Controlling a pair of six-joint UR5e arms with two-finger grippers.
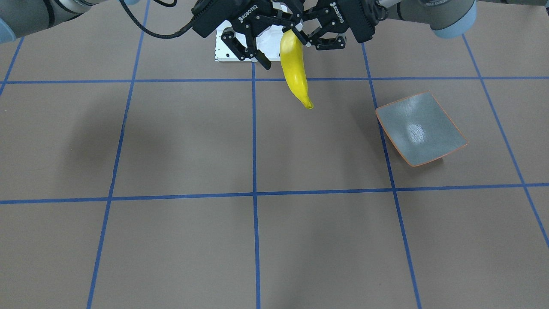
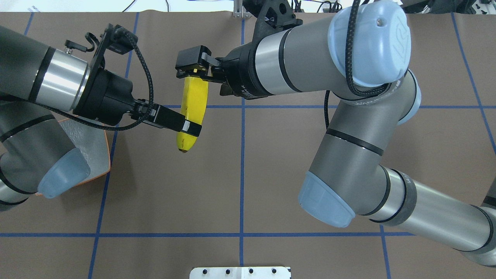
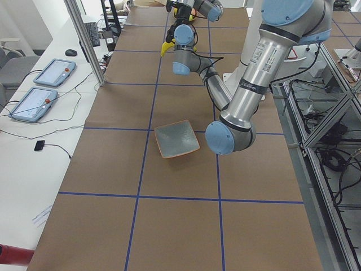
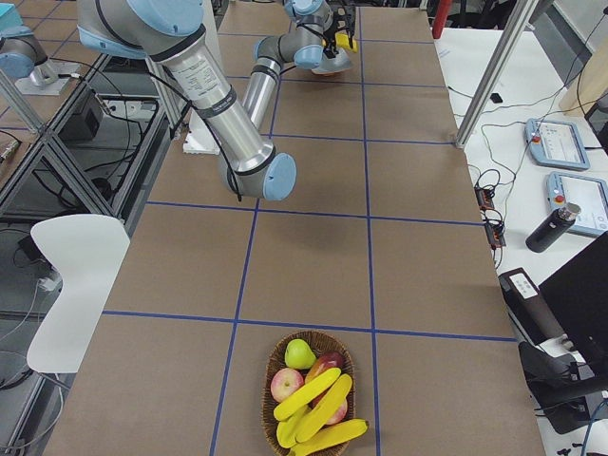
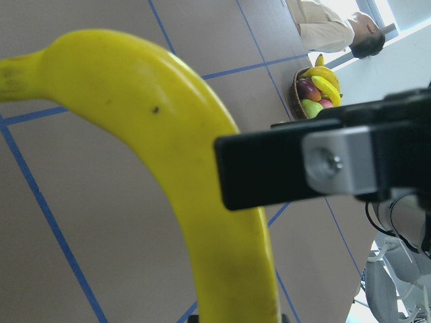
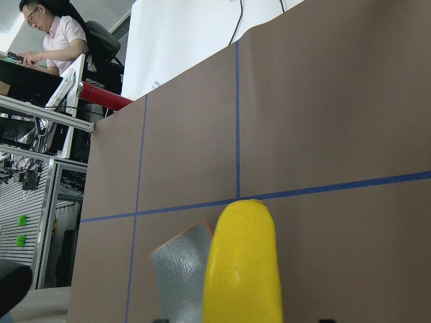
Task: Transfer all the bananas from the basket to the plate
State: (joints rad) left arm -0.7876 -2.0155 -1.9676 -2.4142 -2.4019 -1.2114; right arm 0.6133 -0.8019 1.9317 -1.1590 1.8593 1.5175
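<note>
Next, my left gripper lets go of the yellow banana on the middle of the empty grey-green plate (image 1: 427,133).
One yellow banana (image 1: 294,68) hangs in the air over the table's middle, tip down. My left gripper (image 1: 306,38) is shut on the banana (image 2: 192,104) near the end closer to the robot; one finger (image 2: 190,128) crosses over it. My right gripper (image 1: 279,47) is at the banana's other end (image 2: 193,68), jaws open, one finger standing clear of the fruit. The banana fills much of the left wrist view and shows at the bottom centre of the right one. The grey-green plate (image 1: 422,128) with an orange rim lies empty on my left side. Four more bananas (image 4: 318,408) lie in the wicker basket (image 4: 271,366) far on my right.
The basket also holds apples (image 4: 287,383) and shows small in the left wrist view (image 5: 296,94). The white base plate (image 2: 240,272) sits at the robot's edge. My left arm's elbow overhangs part of the plate (image 2: 91,143). Blue tape lines grid the brown table.
</note>
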